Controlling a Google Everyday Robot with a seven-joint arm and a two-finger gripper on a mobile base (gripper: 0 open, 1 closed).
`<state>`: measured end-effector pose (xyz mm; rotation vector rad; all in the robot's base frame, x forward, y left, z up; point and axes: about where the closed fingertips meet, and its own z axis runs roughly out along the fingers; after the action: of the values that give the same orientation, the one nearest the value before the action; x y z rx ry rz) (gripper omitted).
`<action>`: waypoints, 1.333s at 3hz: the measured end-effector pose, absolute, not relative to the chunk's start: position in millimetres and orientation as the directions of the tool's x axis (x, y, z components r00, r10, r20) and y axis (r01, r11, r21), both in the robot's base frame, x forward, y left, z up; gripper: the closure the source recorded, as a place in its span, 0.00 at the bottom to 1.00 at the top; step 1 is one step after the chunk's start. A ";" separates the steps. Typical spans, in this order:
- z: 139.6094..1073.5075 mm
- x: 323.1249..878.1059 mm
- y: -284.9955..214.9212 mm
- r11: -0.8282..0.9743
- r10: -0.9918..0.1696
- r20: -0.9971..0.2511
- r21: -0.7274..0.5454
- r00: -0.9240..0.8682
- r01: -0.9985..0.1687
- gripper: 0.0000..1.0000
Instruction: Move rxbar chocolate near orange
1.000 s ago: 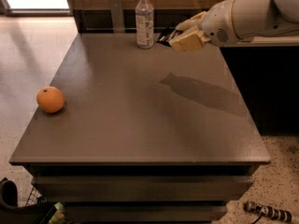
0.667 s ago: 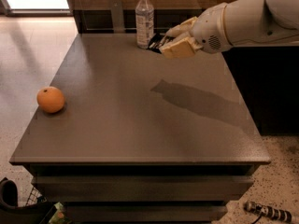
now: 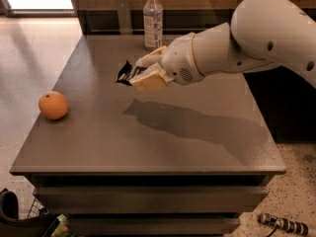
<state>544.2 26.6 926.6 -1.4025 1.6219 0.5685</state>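
My gripper needs to release the rxbar chocolate, now held clear above the table's middle, on the grey table [image 3: 84, 102], setting it down close beside the orange, on the side that faces the middle of the table.
The orange [image 3: 53, 105] sits on the grey table [image 3: 148, 137] near its left edge. My gripper [image 3: 143, 73] hangs above the middle of the table and is shut on the rxbar chocolate [image 3: 126, 73], a black wrapper with white markings that sticks out to the left of the fingers. The bar is held clear of the tabletop, well to the right of the orange. Its shadow falls on the table below.
A clear plastic bottle [image 3: 153, 19] with a white cap stands at the table's back edge. A wooden wall runs behind it. A dark bag [image 3: 15, 216] and a small object [image 3: 284, 224] lie on the floor by the table's front.
My arm has carried the bar from beside the bottle at the back right toward the left and front, over the table's middle. The orange and bottle have not moved.
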 end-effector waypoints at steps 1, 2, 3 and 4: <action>893.0 528.9 93.2 0.142 -0.506 -0.860 -0.161 0.069 -0.977 1.00; 881.0 522.4 122.6 0.097 -0.506 -0.858 -0.156 0.086 -0.983 1.00; 869.5 520.7 139.4 0.080 -0.517 -0.852 -0.144 0.082 -0.986 1.00; 870.4 519.0 141.6 0.076 -0.517 -0.852 -0.145 0.086 -0.986 0.75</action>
<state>519.0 141.6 870.4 -1.5522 1.5415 0.7305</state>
